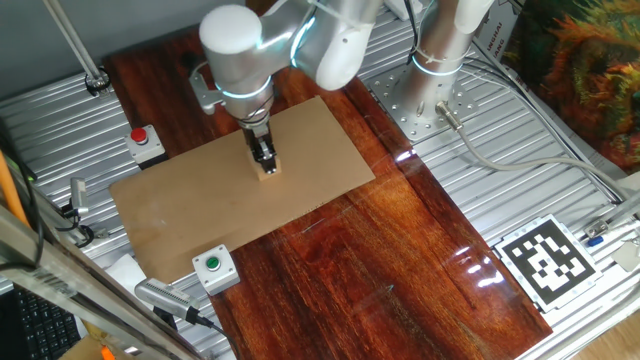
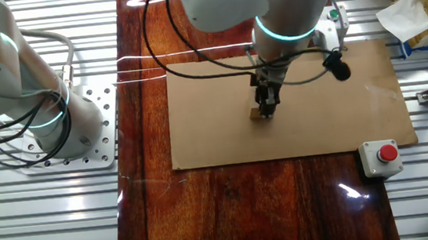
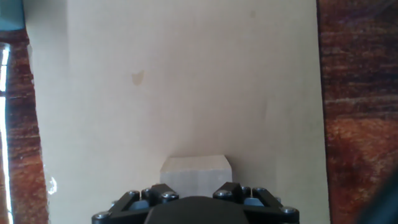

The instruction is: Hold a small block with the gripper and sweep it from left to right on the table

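Observation:
The robot's gripper will release the small block, now held just above that board, on the tan board (image 1: pixel 279 160), just past its middle toward the column of the white arm.
The small block (image 1: pixel 269 170) is a light tan wooden cube held just above the flat tan board (image 1: pixel 200 205) that lies on the glossy reddish-brown table (image 1: pixel 400 270). My gripper (image 1: pixel 264 155) points straight down over the block, its black fingers closed on the block's sides. In the other fixed view the gripper (image 2: pixel 266 103) stands near the middle of the board (image 2: pixel 215 128), and only a corner of the block (image 2: pixel 256 114) shows at the tip. In the hand view the block (image 3: pixel 195 169) sits between the fingers, with the gripper (image 3: pixel 195 194) at the bottom edge.
A white box with a red button (image 1: pixel 146 140) and one with a green button (image 1: pixel 214 266) flank the board. My white arm's column (image 1: pixel 445 40) stands at the back on the ribbed metal surround (image 1: pixel 560 190). A black-and-white marker tag (image 1: pixel 545 258) lies at the right.

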`<state>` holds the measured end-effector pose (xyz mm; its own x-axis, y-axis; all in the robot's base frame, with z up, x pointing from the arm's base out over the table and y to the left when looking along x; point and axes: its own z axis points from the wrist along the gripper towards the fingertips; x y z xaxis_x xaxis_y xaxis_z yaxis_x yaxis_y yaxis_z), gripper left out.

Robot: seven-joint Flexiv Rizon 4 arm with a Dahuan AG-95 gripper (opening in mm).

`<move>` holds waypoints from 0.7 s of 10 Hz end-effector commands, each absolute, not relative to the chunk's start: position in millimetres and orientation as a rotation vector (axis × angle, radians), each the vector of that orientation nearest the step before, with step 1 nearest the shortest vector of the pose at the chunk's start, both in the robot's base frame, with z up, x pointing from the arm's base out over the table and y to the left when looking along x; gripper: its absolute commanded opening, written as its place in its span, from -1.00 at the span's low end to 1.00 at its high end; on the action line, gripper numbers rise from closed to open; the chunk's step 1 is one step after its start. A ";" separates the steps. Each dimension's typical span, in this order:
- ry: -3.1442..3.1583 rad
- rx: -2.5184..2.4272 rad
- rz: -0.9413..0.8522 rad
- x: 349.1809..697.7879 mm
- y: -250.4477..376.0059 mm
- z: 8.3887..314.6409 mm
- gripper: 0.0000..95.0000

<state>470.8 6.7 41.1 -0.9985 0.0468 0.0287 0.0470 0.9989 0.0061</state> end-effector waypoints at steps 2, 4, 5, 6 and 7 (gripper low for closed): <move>-3.127 -0.038 0.029 460.8 9.1 13.8 -1.00; -3.109 -0.042 0.020 454.8 10.7 13.5 -1.00; -3.113 -0.053 -0.008 451.1 11.7 13.4 -1.00; -3.125 -0.055 -0.015 450.0 12.0 13.3 -1.00; -3.126 -0.053 -0.017 448.1 12.5 13.3 -1.00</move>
